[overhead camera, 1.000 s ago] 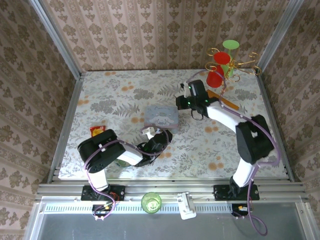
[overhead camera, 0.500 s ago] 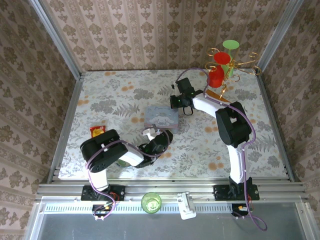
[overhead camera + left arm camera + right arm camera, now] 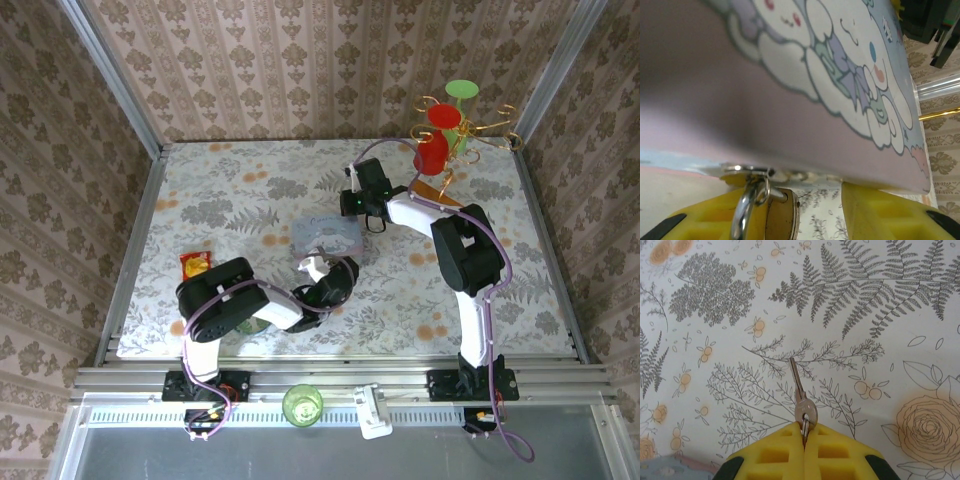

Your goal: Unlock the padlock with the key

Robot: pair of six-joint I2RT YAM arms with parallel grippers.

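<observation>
A wide gap beside the brass padlock leaves it loose in my left gripper, so I should centre my left gripper and pinch the padlock's body (image 3: 782, 217) before bringing the key.
In the left wrist view the brass padlock (image 3: 783, 216) hangs by its silvery shackle (image 3: 744, 212) from the clasp of the pale blue cartoon tin (image 3: 805, 85). My left gripper (image 3: 810, 212) is open around it. The padlock body lies against the left yellow finger (image 3: 700, 222), with a gap to the right finger (image 3: 880, 210). From above, this gripper (image 3: 338, 276) sits at the tin's (image 3: 330, 235) near edge. My right gripper (image 3: 804, 429) is shut on the silver key (image 3: 800, 392) at its bow, blade pointing away over the cloth. It hovers just behind the tin's right end (image 3: 353, 203).
A red-and-yellow snack packet (image 3: 195, 264) lies at the left of the table. A gold wire rack with red and green cups (image 3: 445, 125) stands at the back right, an orange item (image 3: 445, 198) below it. A green cup (image 3: 302, 403) sits on the front rail.
My right arm swung left and brought the key closer to the tin. My left gripper slid right along the tin's near edge and the tin shifted slightly right.
</observation>
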